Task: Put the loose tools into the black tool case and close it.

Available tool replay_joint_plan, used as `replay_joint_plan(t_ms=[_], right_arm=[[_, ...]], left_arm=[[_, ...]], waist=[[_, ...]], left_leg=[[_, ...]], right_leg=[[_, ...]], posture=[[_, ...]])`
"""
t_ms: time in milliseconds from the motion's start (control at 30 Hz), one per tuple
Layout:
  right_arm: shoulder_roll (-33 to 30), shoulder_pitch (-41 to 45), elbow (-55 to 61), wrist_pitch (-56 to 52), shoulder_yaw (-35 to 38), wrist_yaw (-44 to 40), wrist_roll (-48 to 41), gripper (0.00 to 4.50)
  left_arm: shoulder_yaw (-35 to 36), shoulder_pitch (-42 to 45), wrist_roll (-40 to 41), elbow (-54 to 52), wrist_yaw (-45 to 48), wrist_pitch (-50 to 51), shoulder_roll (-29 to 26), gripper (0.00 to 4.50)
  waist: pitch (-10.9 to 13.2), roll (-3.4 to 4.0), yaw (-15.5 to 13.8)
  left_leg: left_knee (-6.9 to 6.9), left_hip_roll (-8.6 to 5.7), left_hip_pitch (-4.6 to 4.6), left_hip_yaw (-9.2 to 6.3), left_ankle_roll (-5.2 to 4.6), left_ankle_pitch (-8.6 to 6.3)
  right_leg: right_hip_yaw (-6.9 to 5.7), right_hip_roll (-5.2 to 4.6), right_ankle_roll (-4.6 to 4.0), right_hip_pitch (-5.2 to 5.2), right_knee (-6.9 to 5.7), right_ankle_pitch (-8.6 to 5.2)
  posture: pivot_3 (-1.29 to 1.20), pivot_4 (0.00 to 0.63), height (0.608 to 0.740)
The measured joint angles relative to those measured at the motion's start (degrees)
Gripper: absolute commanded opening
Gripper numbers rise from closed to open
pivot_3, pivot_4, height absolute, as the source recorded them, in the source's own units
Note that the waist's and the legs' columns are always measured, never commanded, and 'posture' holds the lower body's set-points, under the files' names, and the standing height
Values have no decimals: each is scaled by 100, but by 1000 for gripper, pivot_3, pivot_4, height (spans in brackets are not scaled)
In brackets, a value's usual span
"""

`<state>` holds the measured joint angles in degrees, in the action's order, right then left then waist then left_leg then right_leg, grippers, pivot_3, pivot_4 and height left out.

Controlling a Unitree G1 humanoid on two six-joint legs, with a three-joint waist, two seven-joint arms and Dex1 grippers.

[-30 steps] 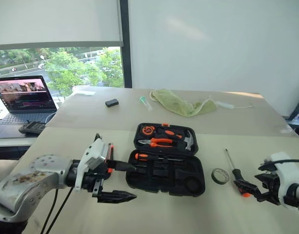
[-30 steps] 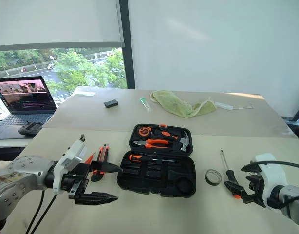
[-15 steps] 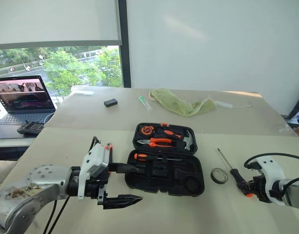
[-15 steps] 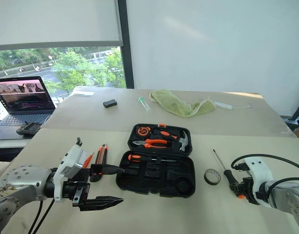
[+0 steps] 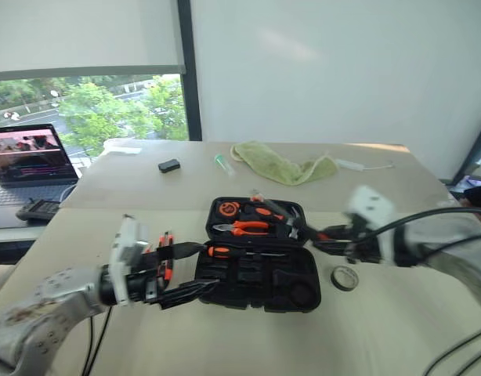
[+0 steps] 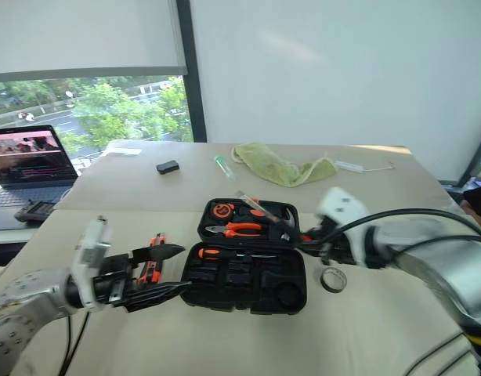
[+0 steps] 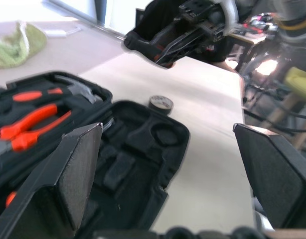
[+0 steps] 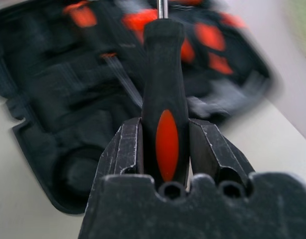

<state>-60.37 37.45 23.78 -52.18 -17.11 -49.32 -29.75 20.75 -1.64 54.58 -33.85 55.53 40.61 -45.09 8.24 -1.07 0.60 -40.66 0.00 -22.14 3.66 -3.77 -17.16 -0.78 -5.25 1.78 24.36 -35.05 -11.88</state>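
Observation:
My right gripper is holding its screwdriver. Next, I let go of it in the tool case [image 5: 255, 263] [image 8: 100, 82], along the near side of the other screwdriver.
The black tool case [image 5: 252, 280] lies open on the table, with one screwdriver [image 5: 242, 252] in its near half and pliers, hammer and tape measure in the lid. My right gripper [image 8: 165, 125] is shut on a black-orange screwdriver handle [image 8: 163, 94] and hangs above the case's right edge, seen also as the right gripper [image 5: 338, 239]. The shaft [image 5: 276, 210] points back-left over the lid. My left gripper [image 5: 195, 270] stands open at the case's left edge. An orange-black utility knife [image 6: 153, 262] lies partly hidden behind it. The tape roll [image 5: 345, 277] sits right of the case.
A green cloth [image 5: 283, 166], a small black box [image 5: 169, 165] and a small clear tube [image 5: 221, 162] lie on the far table. A laptop [image 5: 25, 157] stands at the far left. A thin tool with a white handle [image 5: 362, 165] lies beside the cloth.
My right gripper has shut on the screwdriver that lay right of the tape roll, lifted it and swung it left over the case. The left gripper stays open beside the case. The camera has shifted.

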Motion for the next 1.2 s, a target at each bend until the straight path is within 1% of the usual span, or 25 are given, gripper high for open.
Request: replay_joint_plan(t_ms=[100, 133, 167, 267, 367, 500, 567, 700, 867, 1000, 1200], right_arm=[[250, 602, -761, 852, -1038, -847, 930, 1002], [366, 755, -1044, 1218, -1328, -1140, 1264, 1002], [492, 865, -1301, 1450, -1523, -1335, 1512, 1002], [748, 1008, -1862, 1960, -1811, -1669, 2025, 1002], [901, 1115, -2225, 2433, -1904, -2045, 2450, 1002], [1112, 1150, -2450, 2643, -1969, -2323, 2826, 1002], [1284, 1186, -2607, 2643, -1983, -2402, 2995, 1002], [1390, 1217, -2652, 2558, -1972, -2556, 3136, 1002], [1446, 1133, -2468, 2005, -1830, -2679, 3159, 1002], [1600, 1059, -2256, 1286, -1692, -2656, 3124, 1002], [1690, 950, -2064, 926, -1564, -2606, 3115, 1002]], left_arm=[[259, -386, -44, 29, 151, -98, -42, 4500], [334, -538, -70, 44, 185, -162, -45, 4500], [390, -640, -101, 47, 202, -193, -44, 4500], [538, -798, -117, 27, 200, -257, -49, 4500], [648, -949, -98, -62, 169, -293, -51, 4500], [723, -1057, -57, -150, 131, -296, -51, 4500], [731, -1091, -48, -173, 118, -300, -51, 4500], [733, -1161, -48, -194, 83, -305, -51, 4500], [733, -1212, -47, -255, 19, -308, -51, 4500], [731, -1192, -35, -362, -81, -307, -53, 4500], [698, -1079, -20, -399, -159, -293, -119, 4500]], waist=[[5, 3, -15], [5, 3, -29], [6, 2, -39], [7, 0, -64], [9, 2, -75], [9, 3, -61], [9, 3, -46], [9, 3, -21], [9, 3, -23], [9, 3, -1], [9, 3, 11]], left_leg=[[-1, -9, -14, 0, 7, 4], [-2, -10, -17, 0, 31, 18], [-2, -11, -20, 0, 31, 18], [-2, -14, -25, 1, 31, 17], [-2, -14, -22, 1, 33, 15], [-1, -7, -14, -1, 44, 11], [0, -5, -10, -2, 48, 13], [1, -3, -6, -5, 49, 12], [1, -4, -8, -10, 50, 11], [9, -3, -9, -13, 58, 9], [44, -6, -9, -11, 73, 19]], right_leg=[[-4, -9, 13, 6, 5, 7], [-6, -11, 14, 6, 8, 7], [-6, -14, 15, 8, 10, 7], [-6, -21, 15, 11, 13, 7], [-8, -27, 14, 12, 9, 7], [-11, -26, 12, 12, 0, 8], [-11, -25, 7, 12, -6, 10], [-11, -26, -2, 12, -10, 15], [-13, -37, -2, 13, -8, 15], [-12, -61, -5, 20, -8, 13], [-12, -57, -9, 34, -6, 11]], posture=[[0, 150, 740], [0, 150, 740], [0, 150, 740], [0, 150, 740], [0, 150, 740], [0, 150, 740], [0, 150, 740], [0, 150, 740], [0, 150, 740], [0, 150, 740], [0, 150, 740]])
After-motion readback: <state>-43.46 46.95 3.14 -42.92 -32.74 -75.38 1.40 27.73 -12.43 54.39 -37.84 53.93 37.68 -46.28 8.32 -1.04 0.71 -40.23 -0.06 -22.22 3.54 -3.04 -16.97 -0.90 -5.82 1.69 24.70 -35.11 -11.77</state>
